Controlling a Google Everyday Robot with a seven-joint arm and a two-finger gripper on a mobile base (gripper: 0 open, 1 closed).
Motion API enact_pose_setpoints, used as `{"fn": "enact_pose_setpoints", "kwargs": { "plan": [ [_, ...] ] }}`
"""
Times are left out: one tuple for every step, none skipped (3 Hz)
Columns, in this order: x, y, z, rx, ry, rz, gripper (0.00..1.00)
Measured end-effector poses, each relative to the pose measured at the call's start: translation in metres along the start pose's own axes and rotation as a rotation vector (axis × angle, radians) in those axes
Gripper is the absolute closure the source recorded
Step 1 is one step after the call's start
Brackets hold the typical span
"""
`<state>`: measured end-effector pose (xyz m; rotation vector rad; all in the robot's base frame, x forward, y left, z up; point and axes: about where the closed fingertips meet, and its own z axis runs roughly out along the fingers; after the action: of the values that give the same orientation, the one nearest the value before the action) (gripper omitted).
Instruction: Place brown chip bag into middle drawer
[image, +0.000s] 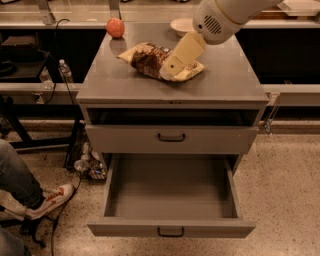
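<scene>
Next, my gripper grabs the brown chip bag's middle (157, 62), between its two ends, on top of the grey cabinet.
The brown chip bag (146, 58) lies on top of the grey cabinet (225, 80), towards the back middle. My gripper (170, 71), a cream-coloured wedge below the round white wrist, reaches down from the upper right and is over the bag's right half, hiding part of it. I cannot tell whether it touches the bag. The middle drawer (170, 197), the lower handled front, is pulled wide open, and its tray holds nothing.
An orange-red fruit (115, 27) and a white bowl (180, 25) sit at the back of the cabinet top. The upper drawer front (171, 137) is shut. A person's leg and shoe (47, 199) are at the left on the floor, near cables and a bottle (64, 71).
</scene>
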<state>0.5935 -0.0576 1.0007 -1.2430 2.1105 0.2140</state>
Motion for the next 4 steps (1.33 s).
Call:
{"fn": "enact_pose_setpoints", "kwargs": {
  "plan": [
    [-0.001, 0.000, 0.002, 0.002, -0.002, 0.003, 0.00],
    [-0.005, -0.002, 0.011, 0.012, -0.009, 0.014, 0.00],
    [-0.017, -0.023, 0.056, 0.059, 0.031, 0.028, 0.00],
    [-0.035, -0.073, 0.132, 0.173, 0.114, -0.010, 0.00]
  ]
}}
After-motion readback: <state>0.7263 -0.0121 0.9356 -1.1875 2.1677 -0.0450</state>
